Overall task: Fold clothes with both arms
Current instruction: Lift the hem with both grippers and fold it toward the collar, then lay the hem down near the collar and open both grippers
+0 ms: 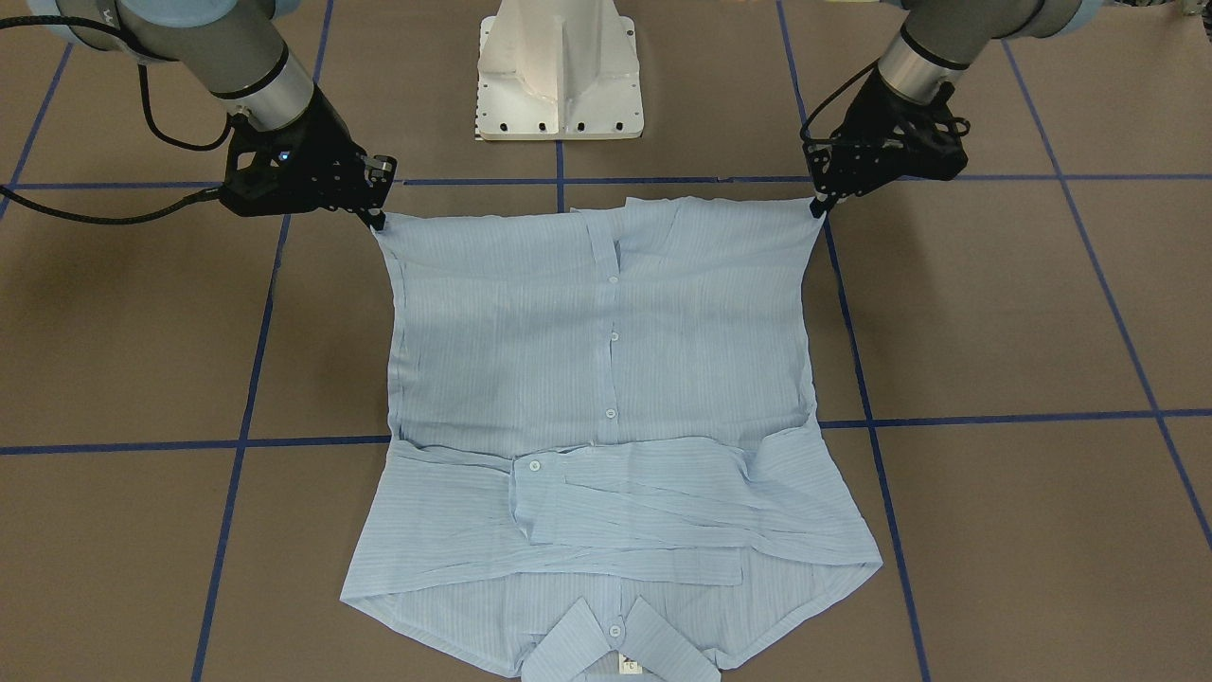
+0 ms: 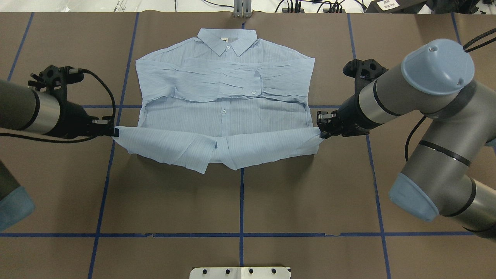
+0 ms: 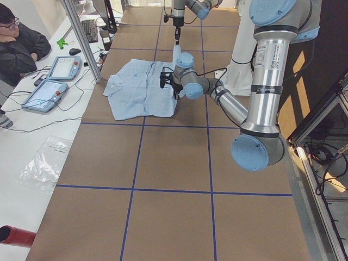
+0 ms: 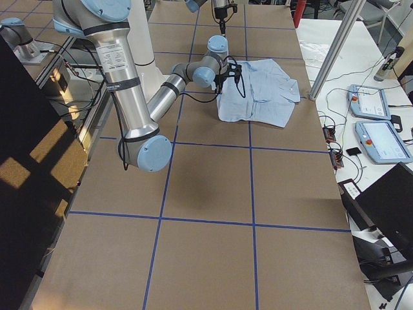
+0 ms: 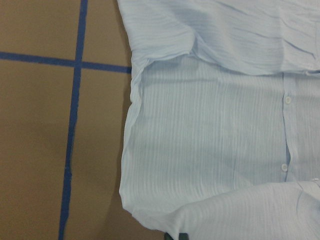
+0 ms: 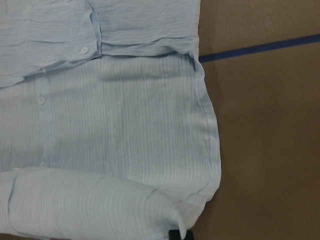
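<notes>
My left gripper is holding the hem corner. Next, I let go of it with that gripper just past the shirt's shoulder edge (image 1: 854, 624), close to the blue tape line.
The light blue striped shirt (image 2: 224, 89) lies front up, with its collar (image 2: 226, 40) at the far side and both sleeves folded across the chest. My left gripper (image 2: 115, 131) is shut on one corner of the bottom hem. My right gripper (image 2: 321, 133) is shut on the other corner. The hem hangs taut between them, lifted off the table and drawn over the lower body of the shirt. The front-facing view shows the left gripper (image 1: 822, 204) and right gripper (image 1: 379, 220) pinching those corners. Both wrist views show the shirt (image 5: 215, 140) (image 6: 110, 125) below the raised hem.
The white pedestal base (image 1: 561, 71) stands behind the hem. Blue tape lines (image 2: 241, 201) grid the brown table. A seated person (image 3: 19, 43), two teach pendants (image 3: 54, 76) and an aluminium post (image 3: 81, 38) are beside the table.
</notes>
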{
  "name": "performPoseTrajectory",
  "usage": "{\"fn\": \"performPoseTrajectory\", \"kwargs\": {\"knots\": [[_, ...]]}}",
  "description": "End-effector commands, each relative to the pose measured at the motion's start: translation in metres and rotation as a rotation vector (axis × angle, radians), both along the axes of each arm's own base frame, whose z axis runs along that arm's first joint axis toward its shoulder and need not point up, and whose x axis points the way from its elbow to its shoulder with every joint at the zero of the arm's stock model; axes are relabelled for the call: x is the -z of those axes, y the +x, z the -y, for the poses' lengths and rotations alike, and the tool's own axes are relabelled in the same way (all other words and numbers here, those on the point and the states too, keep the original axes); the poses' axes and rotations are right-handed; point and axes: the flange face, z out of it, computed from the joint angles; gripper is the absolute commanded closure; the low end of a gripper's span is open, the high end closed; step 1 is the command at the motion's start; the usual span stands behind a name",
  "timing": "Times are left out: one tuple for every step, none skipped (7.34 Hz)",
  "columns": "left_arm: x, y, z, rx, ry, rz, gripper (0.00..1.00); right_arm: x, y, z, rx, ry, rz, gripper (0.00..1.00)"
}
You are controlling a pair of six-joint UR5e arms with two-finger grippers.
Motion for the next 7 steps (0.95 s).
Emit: {"fn": "performPoseTrajectory", "kwargs": {"knots": [[0.009,-0.006,0.074,0.062,-0.014,-0.005,1.00,0.004,0.010,0.042,-0.068,-0.009,-0.006,1.00],[0.006,-0.014,0.105,0.069,0.003,-0.006,1.00,0.005,0.011,0.068,-0.098,-0.019,-0.016,1.00],[-0.009,-0.015,0.125,0.079,0.005,-0.003,1.00,0.001,0.001,0.096,-0.113,-0.037,-0.038,1.00],[-0.008,-0.017,0.147,0.099,0.012,-0.009,1.00,-0.003,-0.010,0.132,-0.138,-0.020,-0.019,1.00],[0.000,-0.015,0.176,0.110,0.000,-0.010,1.00,-0.017,-0.013,0.159,-0.154,-0.017,-0.009,1.00],[0.003,-0.010,0.203,0.123,-0.017,0.000,1.00,-0.015,-0.015,0.182,-0.158,-0.027,-0.001,1.00],[0.010,0.000,0.228,0.132,-0.023,0.001,1.00,0.005,-0.017,0.211,-0.173,-0.034,0.003,1.00]]}}
